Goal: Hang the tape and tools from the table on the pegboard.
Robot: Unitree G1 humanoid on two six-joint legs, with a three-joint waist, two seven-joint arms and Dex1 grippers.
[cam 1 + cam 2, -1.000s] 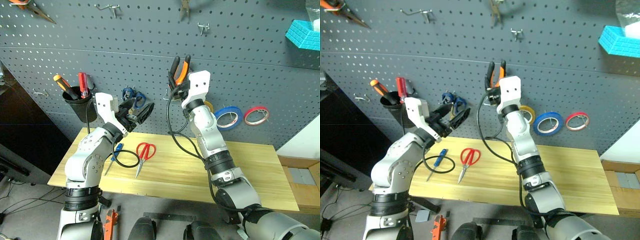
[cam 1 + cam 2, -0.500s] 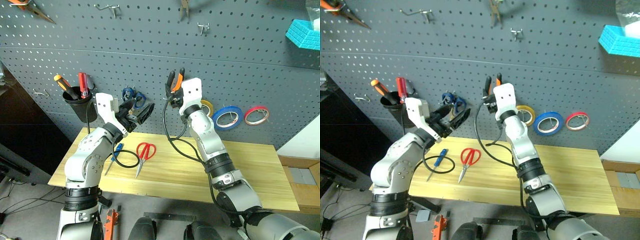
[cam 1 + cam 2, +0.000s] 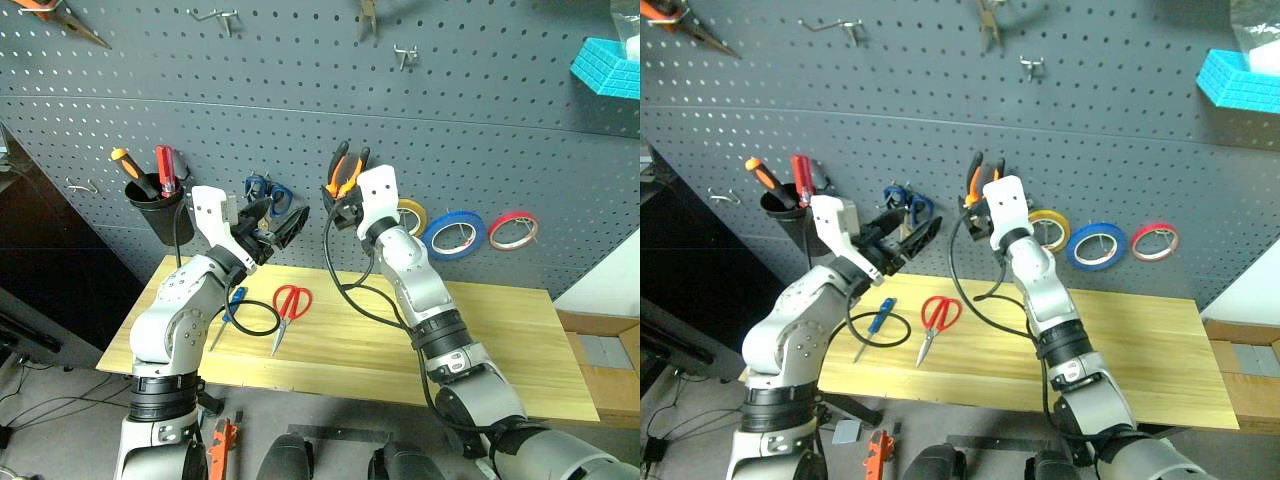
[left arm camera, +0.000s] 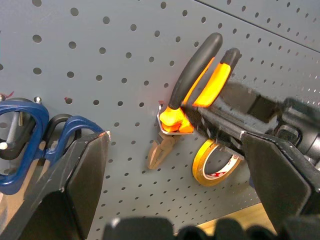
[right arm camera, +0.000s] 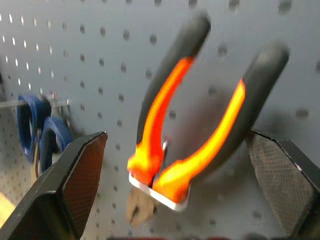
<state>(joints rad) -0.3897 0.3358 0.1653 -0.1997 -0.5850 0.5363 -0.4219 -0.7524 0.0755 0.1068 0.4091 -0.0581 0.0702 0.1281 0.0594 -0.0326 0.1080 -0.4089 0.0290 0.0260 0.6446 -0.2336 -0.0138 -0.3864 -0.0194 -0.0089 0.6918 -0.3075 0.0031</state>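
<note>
Next, my left gripper should go to the red-handled scissors on the table and close around the scissors' screw (image 3: 283, 324), just below the handles.
The orange-and-black-handled pliers (image 3: 345, 172) hang nose down in a metal hook on the pegboard (image 3: 500, 130). My right gripper (image 5: 176, 134) is open, its fingers standing on either side of the pliers' handles (image 5: 165, 115) without pinching them. My left gripper (image 3: 277, 222) is open and empty, held in front of the blue-handled scissors (image 3: 262, 188) on the board. The red-handled scissors (image 3: 290, 303) and the small blue-handled screwdriver (image 3: 232, 300) lie on the wooden table (image 3: 500, 330). The blue tape (image 3: 458, 232) hangs on the pegboard.
A yellow ring (image 3: 412, 213) and a red ring (image 3: 513, 230) hang beside the blue tape. A black cup (image 3: 155, 205) with screwdrivers hangs at the left. Bare hooks (image 3: 405, 55) and other pliers (image 3: 370, 15) sit higher up. A black cable loop (image 3: 255, 318) hangs from my left arm, above the table.
My right gripper came down with the pliers, which now hang in the hook, and its fingers have opened. The left arm kept still.
</note>
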